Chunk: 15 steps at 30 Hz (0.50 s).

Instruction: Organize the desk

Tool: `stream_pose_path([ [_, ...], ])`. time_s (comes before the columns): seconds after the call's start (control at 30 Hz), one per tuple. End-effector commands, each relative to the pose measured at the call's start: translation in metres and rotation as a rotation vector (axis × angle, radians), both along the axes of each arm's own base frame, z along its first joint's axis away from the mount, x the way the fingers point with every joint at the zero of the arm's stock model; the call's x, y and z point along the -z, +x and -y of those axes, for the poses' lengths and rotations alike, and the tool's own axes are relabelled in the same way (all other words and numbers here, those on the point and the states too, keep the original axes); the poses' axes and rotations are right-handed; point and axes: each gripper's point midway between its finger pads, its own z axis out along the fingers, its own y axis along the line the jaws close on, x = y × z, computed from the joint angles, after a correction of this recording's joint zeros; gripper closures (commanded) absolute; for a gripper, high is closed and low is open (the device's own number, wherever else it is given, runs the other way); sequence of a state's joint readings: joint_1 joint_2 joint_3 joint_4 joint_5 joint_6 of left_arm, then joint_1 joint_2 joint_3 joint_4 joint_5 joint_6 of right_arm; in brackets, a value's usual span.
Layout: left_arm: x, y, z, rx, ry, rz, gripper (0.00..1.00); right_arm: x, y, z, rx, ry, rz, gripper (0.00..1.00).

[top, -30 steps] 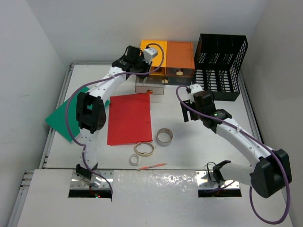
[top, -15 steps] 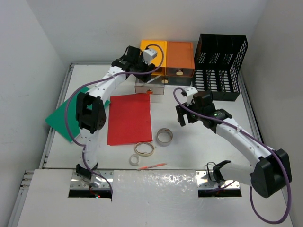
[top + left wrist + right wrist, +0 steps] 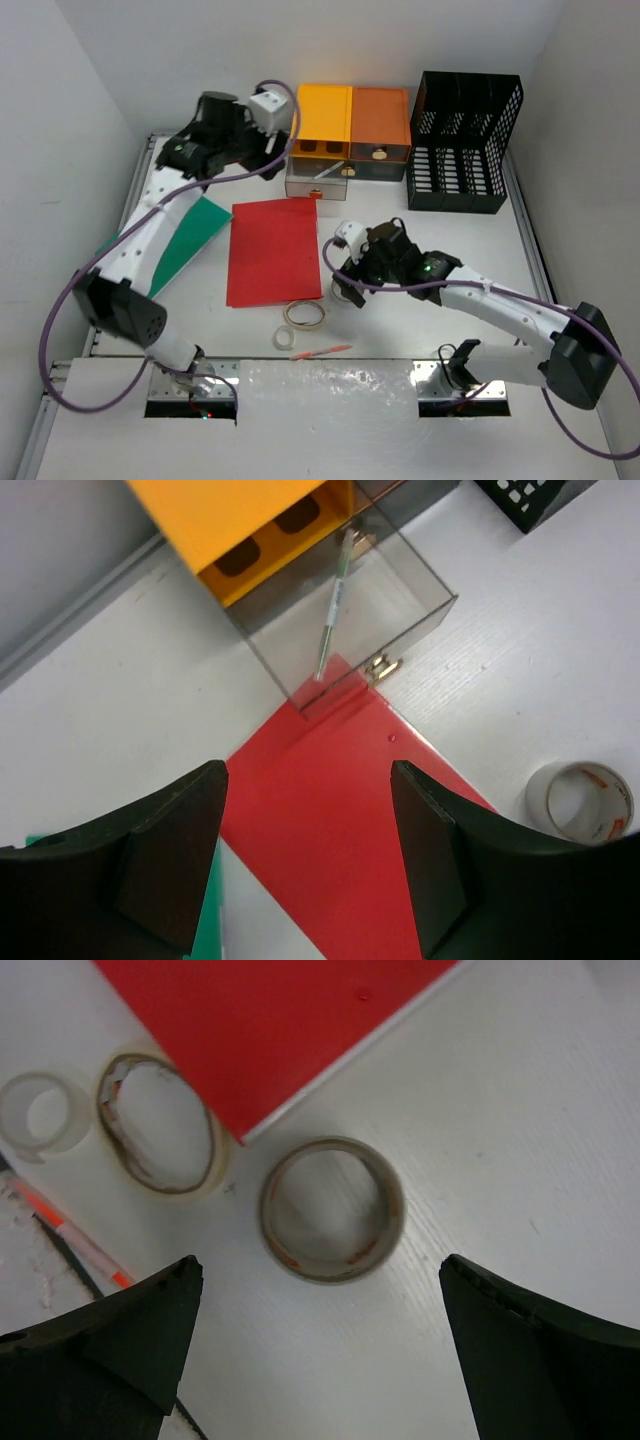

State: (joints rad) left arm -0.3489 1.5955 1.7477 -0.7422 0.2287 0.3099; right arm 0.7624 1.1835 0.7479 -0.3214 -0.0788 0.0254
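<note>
Next, I move my right gripper to the orange pen and close it on the pen's body (image 3: 313, 353) (image 3: 63, 1227), toward the pen's end near the small clear ring.
The white desk (image 3: 420, 225) holds a red folder (image 3: 273, 250), a green folder (image 3: 190, 235), a grey tape roll (image 3: 347, 293), a beige tape ring (image 3: 304, 315), a small clear ring (image 3: 284, 338) and an orange pen (image 3: 322, 351). My right gripper (image 3: 350, 275) is open and empty, hovering just over the grey roll (image 3: 333, 1210). My left gripper (image 3: 222, 140) is open and empty, raised above the red folder's far left corner (image 3: 330, 810). A clear drawer (image 3: 350, 610) stands pulled out with a pen (image 3: 333, 610) lying in it.
The orange-and-yellow drawer unit (image 3: 350, 120) stands at the back, with the black mesh rack (image 3: 465, 140) to its right. The green folder hangs over the desk's left rail. The beige ring (image 3: 160, 1125) touches the red folder's near corner.
My left gripper has pulled back left from the drawer unit and risen. My right gripper has swung left and down from mid-desk to over the grey tape roll.
</note>
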Motion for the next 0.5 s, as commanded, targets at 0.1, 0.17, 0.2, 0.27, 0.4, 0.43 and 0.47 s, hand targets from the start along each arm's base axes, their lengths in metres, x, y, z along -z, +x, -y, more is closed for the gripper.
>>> stream_pose_path([
  [0.1,0.046,-0.026,-0.106,-0.173,-0.075,-0.129,0.35,0.021,-0.045,-0.048,-0.248,-0.057,0.045,0.01],
  [0.17,0.071,-0.036,-0.124,-0.203,-0.072,-0.179,0.35,0.040,-0.056,-0.053,-0.277,-0.106,0.031,0.17],
  [0.2,0.073,-0.039,-0.144,-0.245,-0.055,-0.165,0.35,0.047,-0.067,-0.060,-0.320,-0.116,0.034,0.31],
  [0.27,0.092,-0.045,-0.156,-0.283,-0.034,-0.176,0.34,0.065,-0.075,-0.061,-0.349,-0.177,0.027,0.58],
  [0.4,0.098,-0.055,-0.176,-0.370,0.021,-0.110,0.32,0.086,-0.096,-0.068,-0.438,-0.232,-0.004,0.57],
  [0.43,0.103,-0.056,-0.177,-0.380,0.022,-0.102,0.32,0.089,-0.098,-0.069,-0.445,-0.233,-0.013,0.57],
  [0.47,0.103,-0.057,-0.180,-0.396,0.026,-0.090,0.32,0.091,-0.103,-0.073,-0.465,-0.221,-0.037,0.57],
])
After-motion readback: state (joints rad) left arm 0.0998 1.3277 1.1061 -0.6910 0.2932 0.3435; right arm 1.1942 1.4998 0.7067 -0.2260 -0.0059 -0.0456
